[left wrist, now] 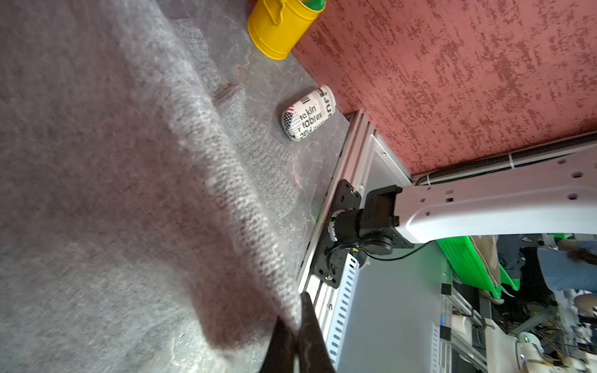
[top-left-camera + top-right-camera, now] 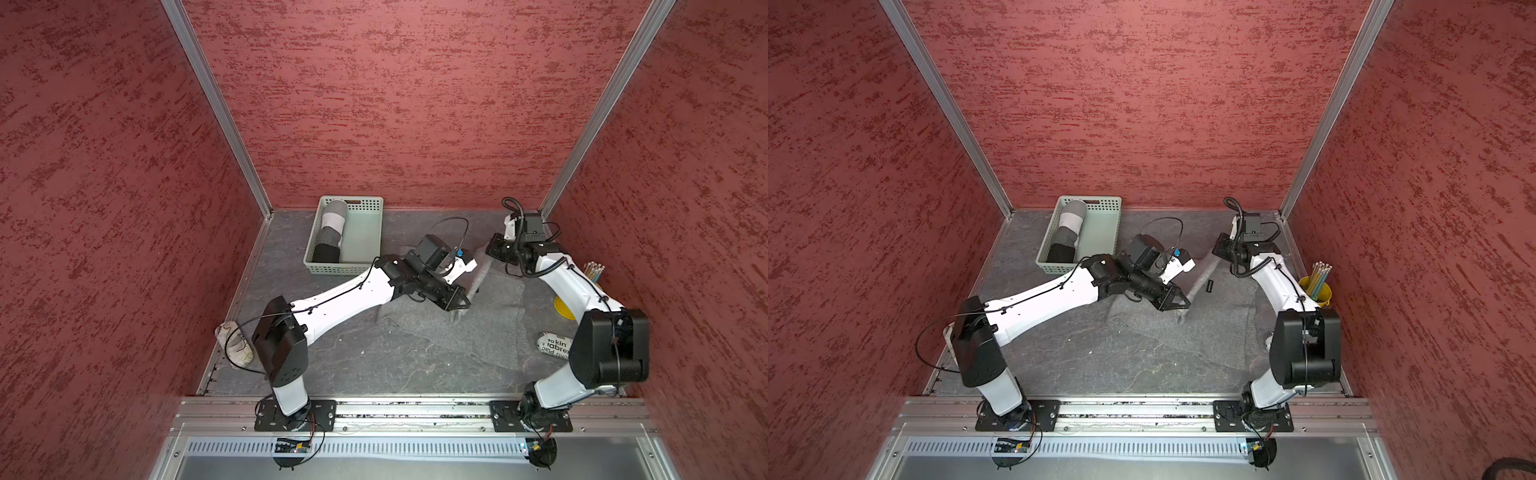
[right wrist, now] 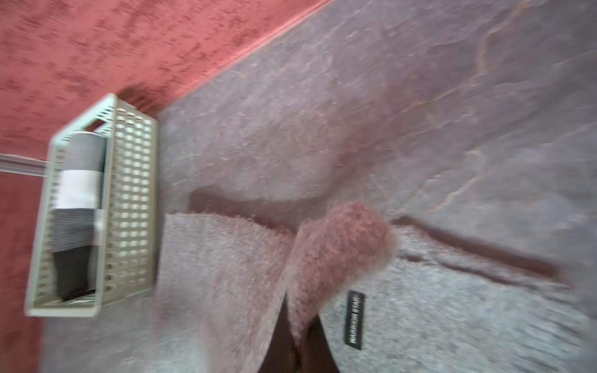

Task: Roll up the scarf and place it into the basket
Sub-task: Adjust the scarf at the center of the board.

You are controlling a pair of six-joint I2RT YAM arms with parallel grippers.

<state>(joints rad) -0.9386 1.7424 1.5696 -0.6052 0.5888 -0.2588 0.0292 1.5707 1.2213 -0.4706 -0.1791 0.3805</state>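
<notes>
I need to use my right gripper to release the grey scarf's edge, leaving it lying flat on the dark table [image 2: 528, 284] beside the yellow bucket.
The grey fuzzy scarf [image 2: 490, 328] lies spread on the dark table right of centre, with a black label [image 3: 354, 319] on it. My left gripper [image 2: 462, 306] is shut on one point of an edge raised over the scarf's middle; the wrist view shows the knit pinched between the jaws [image 1: 295, 326]. My right gripper [image 2: 1219, 249] is shut on the same edge farther back [image 3: 298, 336], and a fold bulges above the jaws. The edge between the two is lifted off the table. The pale mint basket [image 2: 372, 232] stands at the back left, apart from the scarf [image 2: 1217, 328].
A rolled cloth with grey, white and black bands [image 2: 330, 232] lies in the basket's [image 3: 129, 193] left half. A yellow bucket of pencils [image 2: 1316, 289] stands by the right wall, a printed white roll [image 1: 307, 113] nearer the front. Another pale roll [image 2: 235, 343] lies by the left wall.
</notes>
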